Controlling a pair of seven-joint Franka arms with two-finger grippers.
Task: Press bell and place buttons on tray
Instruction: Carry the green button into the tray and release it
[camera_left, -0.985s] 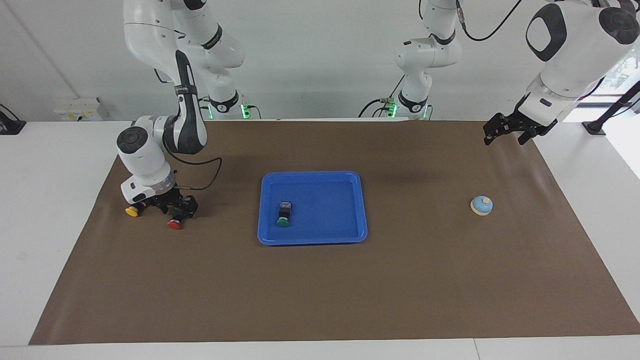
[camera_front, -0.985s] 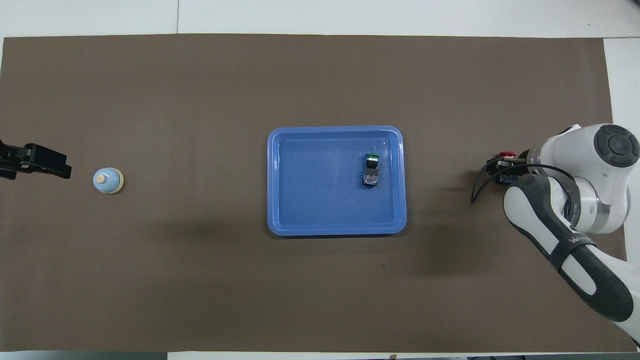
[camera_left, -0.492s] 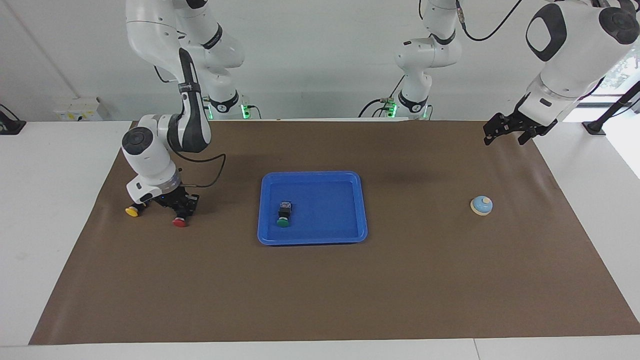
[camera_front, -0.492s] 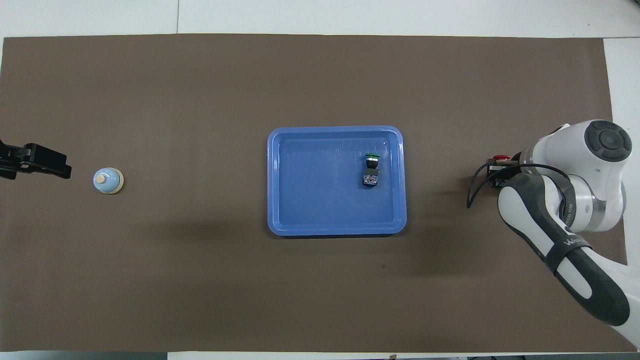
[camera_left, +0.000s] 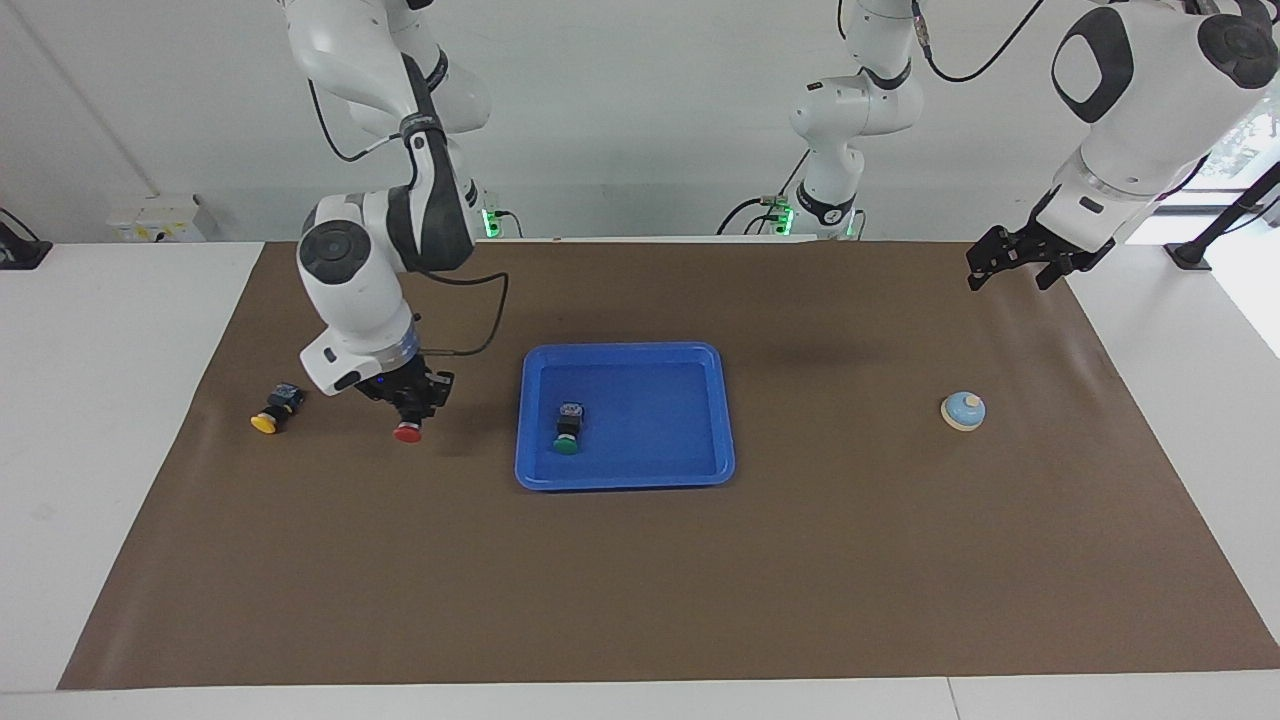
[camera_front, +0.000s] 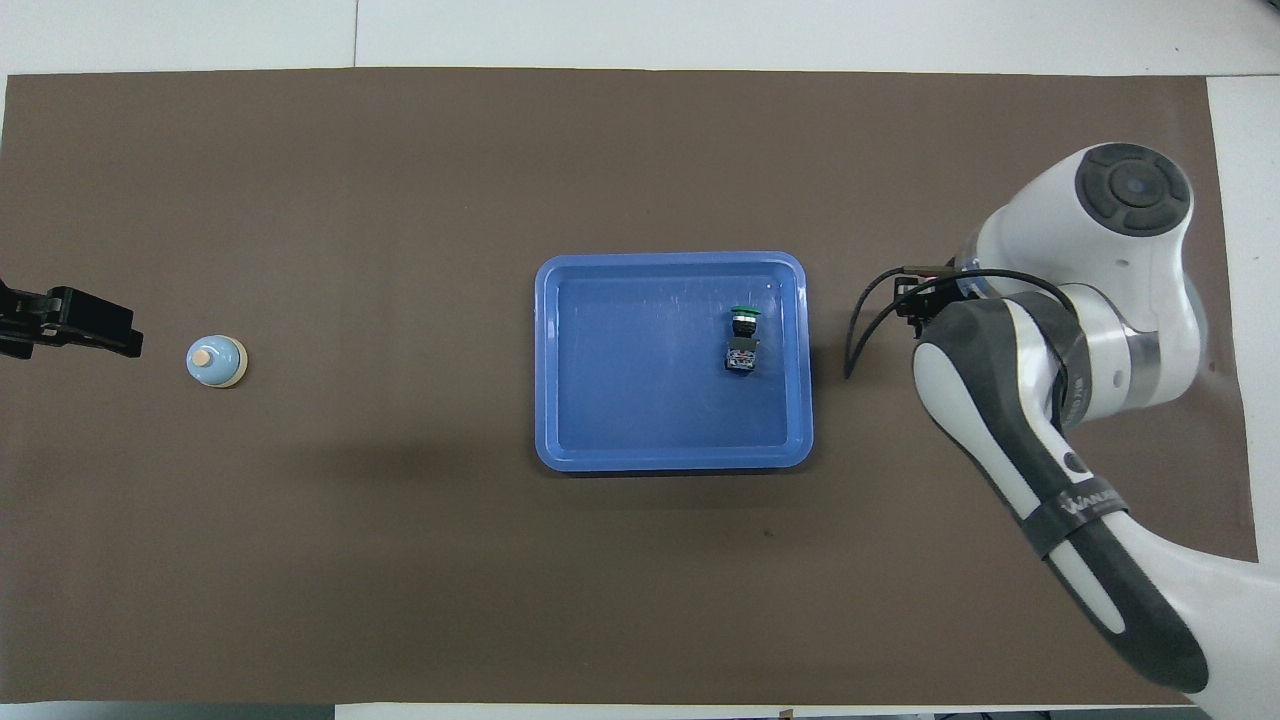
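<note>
Next, I release the red button with my right gripper near the middle of the blue tray (camera_front: 674, 337), on the green button's bell-facing side. The red button is held well above the mat.
My right gripper (camera_left: 410, 405) is shut on the red button (camera_left: 407, 432) and holds it well above the mat, between the yellow button (camera_left: 266, 421) and the blue tray (camera_left: 620, 349). The arm hides that grip in the overhead view. The yellow button lies on the mat toward the right arm's end. The green button (camera_left: 567, 432) (camera_front: 742, 335) lies on its side in the tray (camera_front: 670, 263). The light-blue bell (camera_left: 963, 410) (camera_front: 215, 361) stands toward the left arm's end. My left gripper (camera_left: 1015, 268) (camera_front: 100, 330) waits open in the air beside it.
A brown mat (camera_left: 640, 580) covers the table, with white tabletop (camera_left: 100, 420) showing past its ends. The right arm's cable (camera_front: 860, 330) loops down close to the tray's end rim.
My right gripper shut on the red button, lifted it off the mat and carried it toward the tray. The yellow button stayed where it was. The left arm has not moved.
</note>
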